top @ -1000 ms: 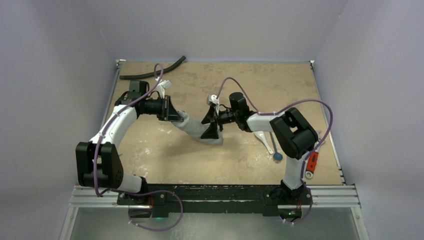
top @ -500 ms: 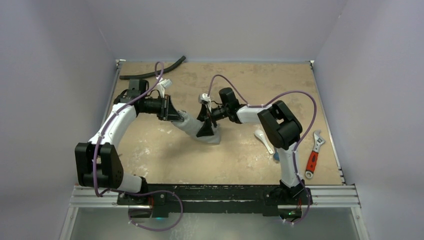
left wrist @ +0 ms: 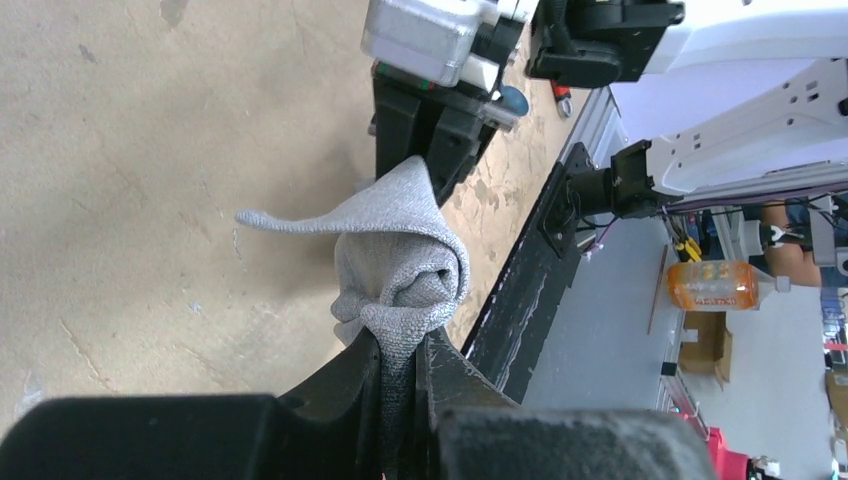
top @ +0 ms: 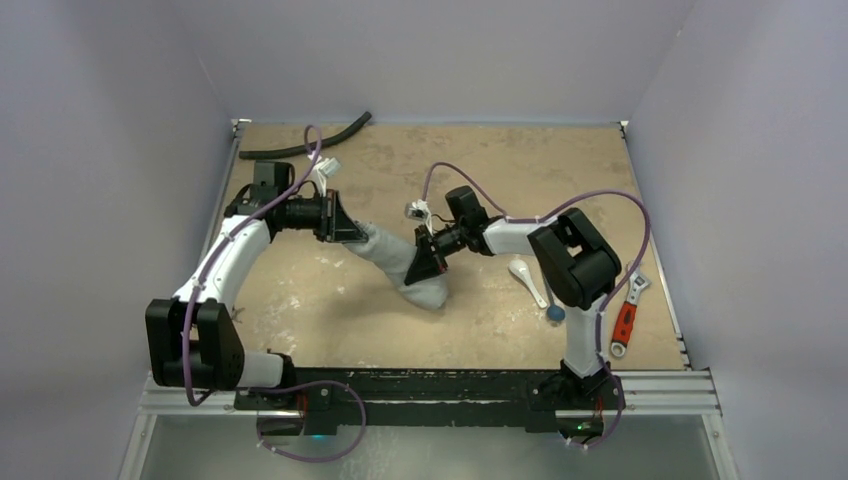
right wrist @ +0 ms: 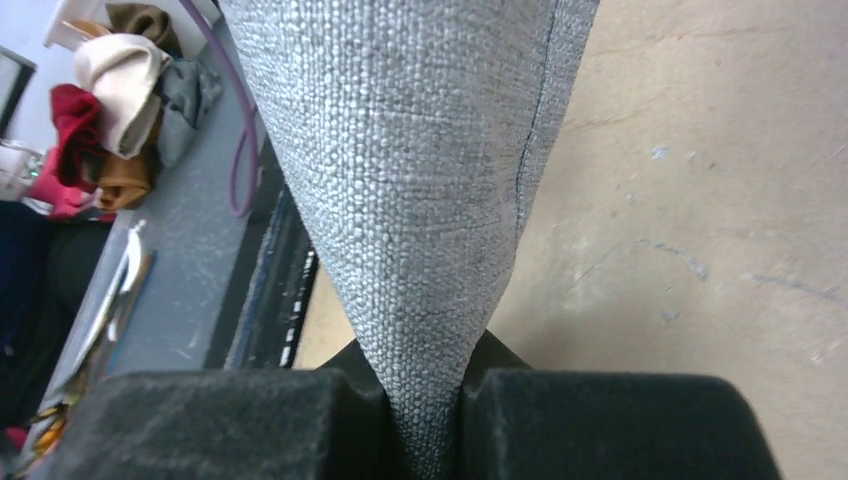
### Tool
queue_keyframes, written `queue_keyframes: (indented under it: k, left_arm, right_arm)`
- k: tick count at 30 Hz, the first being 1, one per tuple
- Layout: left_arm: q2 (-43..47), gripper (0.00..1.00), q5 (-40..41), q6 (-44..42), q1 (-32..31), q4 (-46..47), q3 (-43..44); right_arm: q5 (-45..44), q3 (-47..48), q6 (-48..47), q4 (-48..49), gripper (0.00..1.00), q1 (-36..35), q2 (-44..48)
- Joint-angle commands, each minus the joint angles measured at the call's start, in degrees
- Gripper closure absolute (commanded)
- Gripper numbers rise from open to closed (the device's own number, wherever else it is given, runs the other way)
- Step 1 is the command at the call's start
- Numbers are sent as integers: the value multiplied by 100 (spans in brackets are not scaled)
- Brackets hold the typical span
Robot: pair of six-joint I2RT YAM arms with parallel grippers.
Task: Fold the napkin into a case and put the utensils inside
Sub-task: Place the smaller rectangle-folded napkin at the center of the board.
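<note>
My left gripper should release the grey napkin on the open table (top: 402, 283) between the black rail and the black hose.
The grey napkin (top: 405, 265) hangs bunched and twisted between both grippers above the middle of the table, and no flat case shape shows. My left gripper (top: 347, 229) is shut on its upper left end; the left wrist view shows the cloth (left wrist: 400, 255) pinched between the jaws (left wrist: 400, 345). On the napkin's right side my right gripper (top: 424, 262) is shut on a fold, and the fabric (right wrist: 420, 180) narrows into the closed jaws (right wrist: 425, 375). Of the utensils, the white spoon (top: 526, 279) lies on the table beside the right arm, with the stick's blue end (top: 554, 313) just below it.
A red-handled wrench (top: 626, 318) lies near the table's right edge. A black curved hose (top: 305, 146) rests at the back left corner. The black rail (top: 430, 385) with the arm bases runs along the near edge. Purple cables loop over both arms.
My right gripper, open a second ago, moved in towards the left and has closed on the napkin. The cloth now sags lower. The left gripper kept its grip and barely moved.
</note>
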State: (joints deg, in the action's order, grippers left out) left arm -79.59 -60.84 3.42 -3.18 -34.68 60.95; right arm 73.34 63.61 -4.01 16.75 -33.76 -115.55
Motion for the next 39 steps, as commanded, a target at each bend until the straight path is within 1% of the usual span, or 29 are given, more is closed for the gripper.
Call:
queue_keyframes:
  k: [1,2,4,5,8,9,10,11,13,17,18,20,22,24,27,28,29,30,32,33,34,35,36,39]
  left_arm:
    - [346,100,-20,239,-14,347,-448]
    - [415,100,46,240,-9,329,-546]
    - [505,100,274,172,-12,216,-722]
    - [565,100,460,431,-17,332,-863]
    - [547,100,638,952,48,682,-1248]
    - [480,100,702,1058,72,776,-1343]
    - [371,100,777,1124,86,855,-1384]
    - [223,100,866,1177,96,924,-1406]
    - [-108,100,1084,1189,124,978,-1345]
    - [-934,100,1334,853,143,976,-1102]
    - [-1162,100,1365,665,137,918,-1019]
    - [-1508,100,1676,294,144,729,-903]
    - [-1729,98,1926,137,146,656,-873]
    - [-1823,88,2086,108,143,693,-872]
    - [-1814,80,2351,28,147,671,-818]
    - [-1774,76,2492,-2,150,645,-813]
    - [-1703,71,2687,-1,150,638,-815]
    - [-1608,68,2892,-2,159,631,-816]
    - [-1401,63,3052,4,168,585,-808]
    - [-1302,54,3074,17,173,549,-789]
    - [-1226,40,3059,22,176,511,-747]
    - [-1193,28,3064,8,174,427,-671]
    - [-1190,20,3066,-45,174,301,-591]
    - [-1111,12,3118,-231,172,-104,-337]
  right_arm:
    - [70,-205,621,-595,100,-39,599]
    - [62,-284,846,-634,100,-35,624]
    - [180,-247,607,-1337,100,-55,578]
    - [143,-259,503,-1586,100,-80,576]
    - [-30,-373,650,-1655,100,-107,546]
    - [-118,-264,473,-2099,100,-113,449]
    - [-187,-86,-26,-2572,100,-152,340]
    - [-257,31,-331,-2923,100,-185,253]
    - [-529,112,-496,-3149,100,-218,130]
    - [-979,635,-1199,-4135,99,-236,-574]
    - [-1115,824,-1332,-4366,97,-236,-726]
    - [-1337,1224,-1624,-4778,92,-228,-987]
    - [-1555,1639,-1736,-5012,84,-228,-1180]
    - [-1842,1897,-1698,-5091,74,-228,-1276]
    - [-2147,2097,-1730,-5182,60,-230,-1308]
    - [-2309,2136,-1730,-5187,37,-229,-1290]
    - [-2442,2164,-1738,-5194,6,-228,-1257]
    - [-2512,2179,-1751,-5203,2,-228,-1205]
    - [-2672,2182,-1730,-5177,1,-228,-1099]
    - [-2756,2194,-1719,-5175,1,-235,-1055]
    - [-2775,2205,-1703,-5200,1,-241,-1017]
    - [-2839,2220,-1675,-5220,1,-237,-971]
    - [-2941,2225,-1629,-5211,1,-237,-923]
    - [-3303,2158,-1476,-5239,1,-228,-722]
